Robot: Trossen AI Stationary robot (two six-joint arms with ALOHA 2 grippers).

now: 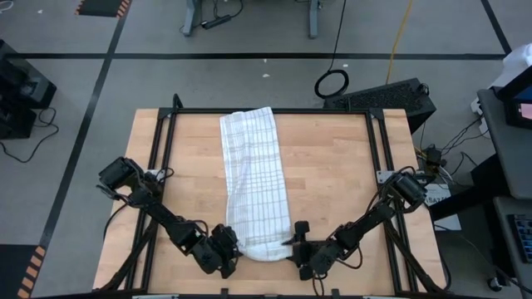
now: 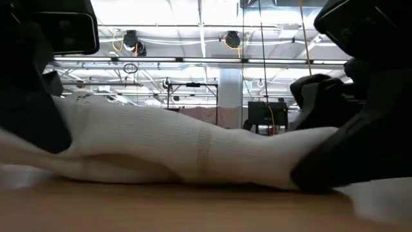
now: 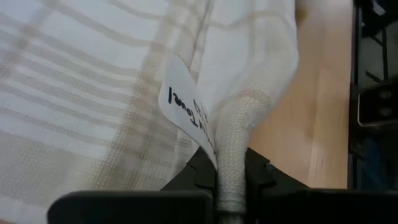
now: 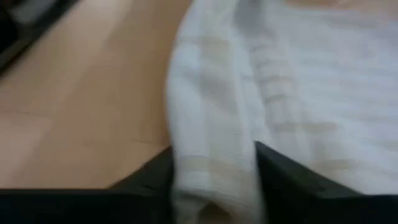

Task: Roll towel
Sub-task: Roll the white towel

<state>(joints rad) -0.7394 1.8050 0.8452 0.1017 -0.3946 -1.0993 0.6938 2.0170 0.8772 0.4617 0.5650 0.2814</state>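
Observation:
My left gripper should open and take the fold's full width (image 3: 260, 84) before rolling on, as it pinches the near end's fold as a narrow ridge beside the label.
The towel (image 1: 253, 178), white with fine check lines, lies as a long narrow strip down the middle of the wooden table (image 1: 341, 166), from the far edge to the near edge. Its near end (image 2: 193, 148) is bunched into a low hump on the wood. My left gripper (image 1: 231, 247) is at that end's left corner, shut on the cloth. My right gripper (image 1: 295, 241) is at the right corner, with cloth filling the gap between its fingers (image 4: 273, 180). A white label (image 3: 183, 106) with handwriting hangs from the towel beside the left gripper. My left gripper (image 3: 231, 199) pinches the towel's thick hemmed edge (image 3: 239, 137) at the near left corner between its two fingers. It comes slanting down from the table's near left. The hem rises out of the fingers as a narrow ridge, and the rest of the cloth lies on the table. My right gripper (image 4: 214, 186) has a folded bunch of several layers at the towel's near right edge (image 4: 211, 143) between its two fingers. It comes slanting down from the table's near right. The bunch fills the gap, and the cloth beyond it rests on the table.
Bare wood lies to the left (image 1: 179, 174) and right of the strip. Black frame rails (image 1: 166, 133) run along the table's sides. Beyond the far right corner stand a dark box (image 1: 386, 95) and a cable coil (image 1: 332, 83).

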